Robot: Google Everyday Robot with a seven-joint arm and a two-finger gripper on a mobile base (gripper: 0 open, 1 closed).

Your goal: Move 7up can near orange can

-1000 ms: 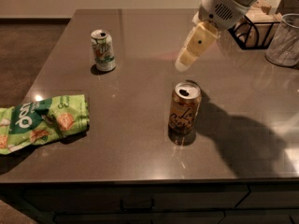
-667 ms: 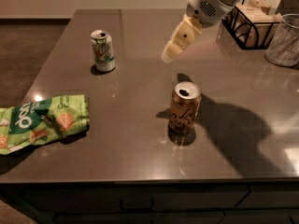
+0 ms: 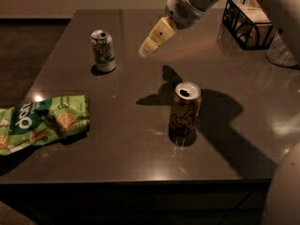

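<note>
The robot's gripper should close on the upper half [image 3: 102, 44] of the 7up can, since this can should move near the orange can.
The 7up can [image 3: 103, 50], white and green with a silver top, stands upright at the far left of the dark table [image 3: 140, 139]. The orange can [image 3: 184, 109], orange-brown with dark lettering, stands upright right of the table's centre. My gripper [image 3: 146, 50] hangs above the table between them, to the right of the 7up can and well apart from it. It holds nothing that I can see. Its shadow falls beside the orange can.
A green snack bag [image 3: 40, 123] lies at the table's near left edge. A black wire basket [image 3: 247, 22] and a clear glass container [image 3: 284, 50] stand at the far right. My arm reaches in from the upper right.
My gripper has swung left, from above the orange can toward the 7up can. Both cans and the bag have stayed where they were.
</note>
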